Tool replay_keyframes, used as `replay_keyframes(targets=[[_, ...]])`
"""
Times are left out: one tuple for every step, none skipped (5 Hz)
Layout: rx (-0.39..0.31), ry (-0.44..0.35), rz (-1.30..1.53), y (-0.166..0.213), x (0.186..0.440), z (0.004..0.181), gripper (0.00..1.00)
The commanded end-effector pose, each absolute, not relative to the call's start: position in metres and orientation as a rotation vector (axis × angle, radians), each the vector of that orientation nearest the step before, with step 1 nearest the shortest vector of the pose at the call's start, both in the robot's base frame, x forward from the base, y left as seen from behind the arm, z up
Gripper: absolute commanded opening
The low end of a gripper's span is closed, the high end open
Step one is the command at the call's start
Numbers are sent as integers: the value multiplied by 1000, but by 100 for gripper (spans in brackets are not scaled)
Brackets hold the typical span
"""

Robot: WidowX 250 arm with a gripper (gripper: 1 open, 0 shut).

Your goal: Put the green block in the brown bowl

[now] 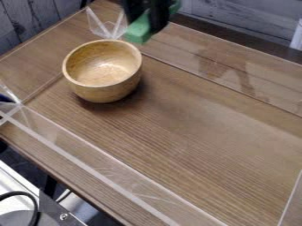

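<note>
My gripper is going to release the green block, now hanging beyond the bowl's rim, near the middle of the brown bowl's pale bottom (101,67).
The brown bowl (102,71) sits on the wooden table (200,115) at the left, round and pale inside, with nothing in it. The green block (138,33) hangs in the air near the top edge of the view, just beyond the bowl's far right rim. My gripper (143,26) points down from the top of the frame, blurred, with its dark fingers shut on the block's sides. Most of the arm is cut off by the top of the picture.
Clear plastic walls run around the table, with one along the front edge (83,150) and a folded clear corner (104,25) behind the bowl. A dark cable (18,207) lies below the table at the bottom left.
</note>
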State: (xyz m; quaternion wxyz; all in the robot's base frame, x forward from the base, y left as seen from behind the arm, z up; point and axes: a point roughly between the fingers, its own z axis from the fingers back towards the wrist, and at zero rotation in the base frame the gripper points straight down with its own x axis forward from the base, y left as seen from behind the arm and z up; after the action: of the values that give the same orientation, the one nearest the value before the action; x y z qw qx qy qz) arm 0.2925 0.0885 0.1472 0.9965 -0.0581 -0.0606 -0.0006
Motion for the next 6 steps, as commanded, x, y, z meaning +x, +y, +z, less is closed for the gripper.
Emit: replay_keyframes(targets=[[-76, -211, -45, 119, 288, 154, 0], [-61, -223, -70, 140, 283, 139, 0], [-32, -194, -60, 149, 271, 122, 0], [-7, -164, -49, 158, 261, 108, 0], [-7, -152, -62, 169, 266, 92, 0], [-7, -139, -73, 174, 273, 81, 0]])
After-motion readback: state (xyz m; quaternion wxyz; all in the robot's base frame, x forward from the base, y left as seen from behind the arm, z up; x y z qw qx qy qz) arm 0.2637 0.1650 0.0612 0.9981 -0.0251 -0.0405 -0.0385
